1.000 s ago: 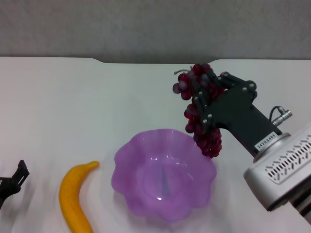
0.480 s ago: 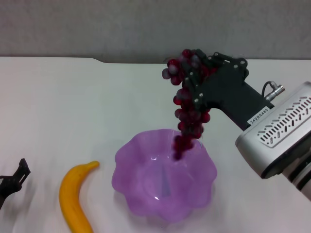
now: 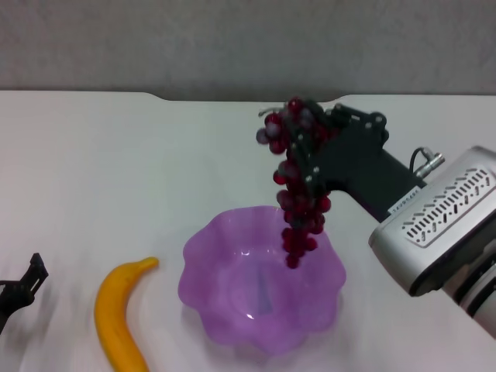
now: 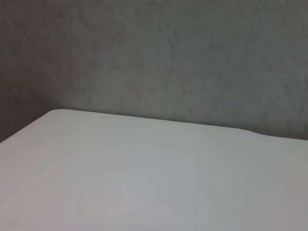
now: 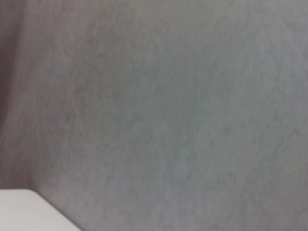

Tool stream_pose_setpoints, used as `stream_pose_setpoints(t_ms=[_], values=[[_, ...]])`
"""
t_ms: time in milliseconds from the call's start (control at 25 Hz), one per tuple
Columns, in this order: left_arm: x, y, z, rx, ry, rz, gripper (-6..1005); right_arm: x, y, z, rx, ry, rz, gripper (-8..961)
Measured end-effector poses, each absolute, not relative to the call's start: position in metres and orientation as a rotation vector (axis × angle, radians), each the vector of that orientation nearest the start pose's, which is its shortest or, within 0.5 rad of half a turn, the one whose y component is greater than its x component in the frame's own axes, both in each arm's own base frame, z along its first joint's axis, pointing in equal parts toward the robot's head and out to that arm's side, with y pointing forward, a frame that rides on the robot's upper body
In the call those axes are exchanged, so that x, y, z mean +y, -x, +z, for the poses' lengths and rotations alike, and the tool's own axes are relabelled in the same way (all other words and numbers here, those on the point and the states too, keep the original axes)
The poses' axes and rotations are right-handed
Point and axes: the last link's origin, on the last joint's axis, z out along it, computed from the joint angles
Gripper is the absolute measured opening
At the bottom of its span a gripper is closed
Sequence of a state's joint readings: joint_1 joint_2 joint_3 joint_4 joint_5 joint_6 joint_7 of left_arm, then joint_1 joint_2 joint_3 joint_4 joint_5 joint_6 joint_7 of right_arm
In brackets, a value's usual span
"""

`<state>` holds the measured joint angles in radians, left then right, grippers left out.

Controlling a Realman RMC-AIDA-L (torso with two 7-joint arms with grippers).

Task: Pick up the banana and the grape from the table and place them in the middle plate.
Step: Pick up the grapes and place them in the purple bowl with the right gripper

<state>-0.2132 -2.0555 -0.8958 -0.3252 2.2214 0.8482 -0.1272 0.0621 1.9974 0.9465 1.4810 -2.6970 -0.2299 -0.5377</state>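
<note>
The grape will leave my right gripper in the purple middle plate, just off its center point(image 3: 283, 273), away from the banana.
In the head view my right gripper point(image 3: 306, 147) is shut on the grape point(image 3: 297, 198), a long bunch of dark red grapes. The bunch hangs from the gripper over the far right part of the purple scalloped middle plate point(image 3: 209, 271), its lowest grapes just above the bowl. The yellow banana point(image 3: 118, 319) lies on the white table point(image 3: 116, 170) to the left of the plate. My left gripper point(image 3: 19, 291) stays at the left edge, low, beside the banana. The wrist views show only table and wall.
A grey wall runs behind the table's notched far edge point(image 3: 248, 99). The left wrist view shows a bare table corner point(image 4: 120, 168).
My right gripper has carried the grape bunch left from beside the plate's right rim to over the plate, and the bunch has swung to hang straighter. The banana and left arm have not moved.
</note>
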Motion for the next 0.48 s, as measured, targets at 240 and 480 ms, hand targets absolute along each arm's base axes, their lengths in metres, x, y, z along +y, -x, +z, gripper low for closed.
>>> stream_pose_setpoints(t_ms=[240,480], values=[[0.271,0.399,-0.033,-0.955,1.479,-0.457,882,0.306,-0.151,-0.062,0.128,2.115,0.498,254],[0.272,0.398,-0.034,-0.954,1.482,-0.460,882,0.309,-0.174,-0.080,0.241,2.177,0.436,253]])
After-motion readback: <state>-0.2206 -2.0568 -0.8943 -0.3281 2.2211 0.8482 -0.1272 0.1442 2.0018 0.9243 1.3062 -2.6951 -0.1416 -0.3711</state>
